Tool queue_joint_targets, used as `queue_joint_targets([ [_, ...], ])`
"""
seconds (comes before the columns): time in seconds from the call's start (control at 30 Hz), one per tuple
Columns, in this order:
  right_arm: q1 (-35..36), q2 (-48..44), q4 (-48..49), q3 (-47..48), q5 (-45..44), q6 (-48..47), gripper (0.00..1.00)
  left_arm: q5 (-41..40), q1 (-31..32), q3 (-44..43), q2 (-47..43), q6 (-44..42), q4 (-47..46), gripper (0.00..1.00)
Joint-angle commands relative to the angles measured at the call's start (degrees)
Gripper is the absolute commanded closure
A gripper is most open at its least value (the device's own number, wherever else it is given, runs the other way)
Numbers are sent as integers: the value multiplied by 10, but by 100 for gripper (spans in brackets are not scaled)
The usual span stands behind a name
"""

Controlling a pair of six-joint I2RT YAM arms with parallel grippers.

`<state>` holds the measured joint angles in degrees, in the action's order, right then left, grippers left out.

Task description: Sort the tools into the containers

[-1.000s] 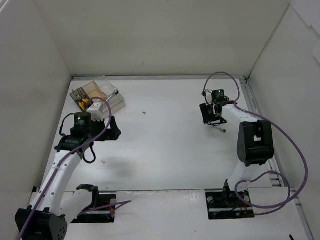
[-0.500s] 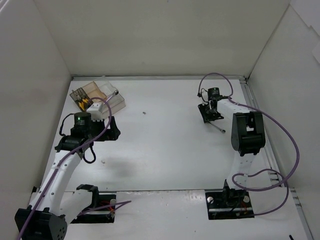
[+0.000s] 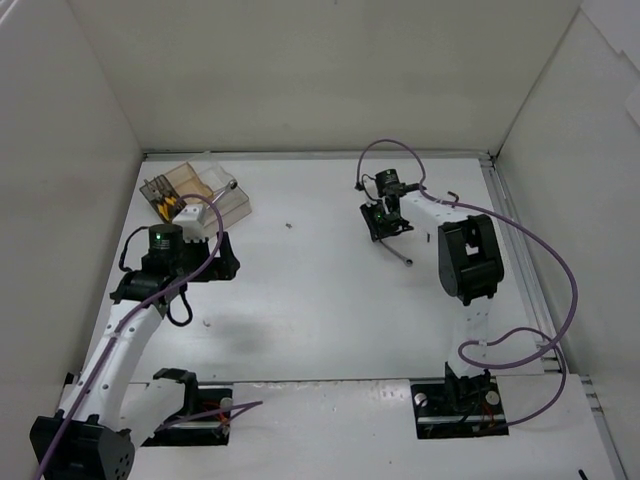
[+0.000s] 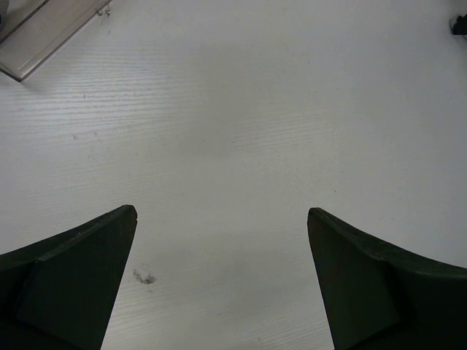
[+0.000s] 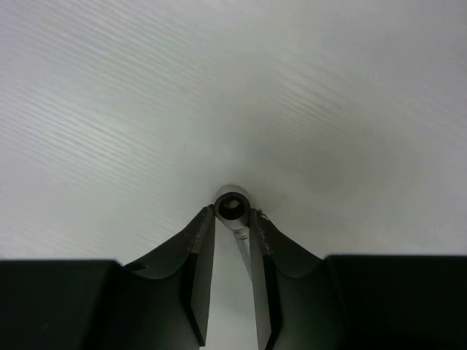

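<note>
The robot's right gripper pinches the wrench at its ring head, far to one end, so it should open and take the wrench's body [image 3: 393, 251] before carrying it.
A slim silver wrench [image 5: 245, 244] stands between my right gripper's [image 5: 232, 211] fingertips, its ring head [image 5: 232, 205] pinched at the tips and its shaft running back between the fingers. From above, the right gripper [image 3: 385, 222] is at the table's far middle-right, and the wrench [image 3: 403, 256] trails out toward the near right. The clear compartment tray [image 3: 232, 206] lies at the far left with yellow-handled pliers [image 3: 168, 207] inside. My left gripper [image 3: 214, 260] hovers just in front of the tray, jaws wide open [image 4: 222, 211] over bare table, and the tray's corner [image 4: 36, 36] shows at upper left.
White walls close in the table on the left, back and right. Purple cables [image 3: 560, 270] loop off the right arm. A tiny dark speck [image 3: 288, 225] lies at centre-left. The black base mounts [image 3: 460, 405] sit at the near edge.
The right arm has swung left across the far table, the wrench moving with it, while its jaws have narrowed onto the ring head. The left arm has stayed still.
</note>
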<state>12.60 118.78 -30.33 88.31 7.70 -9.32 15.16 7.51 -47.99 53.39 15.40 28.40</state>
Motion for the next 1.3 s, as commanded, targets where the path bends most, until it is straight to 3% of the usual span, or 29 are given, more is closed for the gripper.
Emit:
queue_joint_targets([
  [0.0, 31, 5, -3, 57, 39, 47, 87, -3, 3, -26, 3, -6, -16, 0],
  [0.13, 37, 12, -5, 84, 40, 69, 65, -2, 3, -26, 3, -7, -15, 0],
  [0.3, 35, -13, -18, 56, -2, 24, 55, -3, 3, -26, -2, -7, -14, 0],
  [0.5, 29, -29, -48, 19, 4, -52, 56, 2, 3, -27, -3, -8, -17, 0],
  [0.83, 36, -7, -75, -15, -23, -72, 63, 5, 3, -28, 0, -9, -17, 0],
  [1.2, 45, 28, -138, 33, 11, -98, 67, 8, 3, -27, 1, -9, -17, 0],
  [1.27, 46, 33, -155, 43, 19, -101, 76, 8, 3, -27, 1, -11, -17, 0],
])
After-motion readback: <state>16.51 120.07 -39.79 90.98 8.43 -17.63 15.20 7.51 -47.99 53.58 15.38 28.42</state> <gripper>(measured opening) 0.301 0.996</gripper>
